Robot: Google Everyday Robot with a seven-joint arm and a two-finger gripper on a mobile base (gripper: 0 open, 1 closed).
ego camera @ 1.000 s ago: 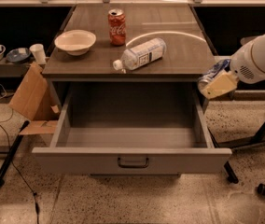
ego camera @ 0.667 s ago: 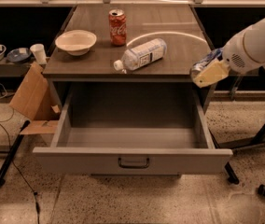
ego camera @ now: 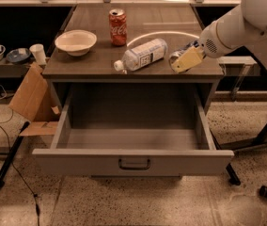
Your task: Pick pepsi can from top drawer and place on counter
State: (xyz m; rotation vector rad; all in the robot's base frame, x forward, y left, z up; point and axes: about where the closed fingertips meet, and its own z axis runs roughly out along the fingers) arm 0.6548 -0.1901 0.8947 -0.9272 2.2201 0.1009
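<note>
The pepsi can, now held just above the counter's surface, will be let go by my gripper on the counter (ego camera: 175, 60), close beside the clear water bottle and near the front edge.
My gripper (ego camera: 184, 60) is at the end of the white arm that comes in from the upper right. It hovers over the front right part of the counter (ego camera: 96, 62). It is shut on the pepsi can (ego camera: 176, 57), which lies tilted between the pale fingers (ego camera: 188, 60) with its silver top facing left; only a little of its dark blue side shows. The can is just above the counter's surface, right of the bottle. The top drawer (ego camera: 133, 161) is pulled wide open below, and nothing shows inside it.
On the counter stand a red Coca-Cola can (ego camera: 118, 27) at the back and a white bowl (ego camera: 75, 42) at the left, and a clear water bottle (ego camera: 140, 55) lies on its side in the middle. A cardboard box (ego camera: 27, 98) leans at the cabinet's left.
My gripper has moved with the can up and to the left, from beside the cabinet's right side to over the counter's front right part. Nothing else moved.
</note>
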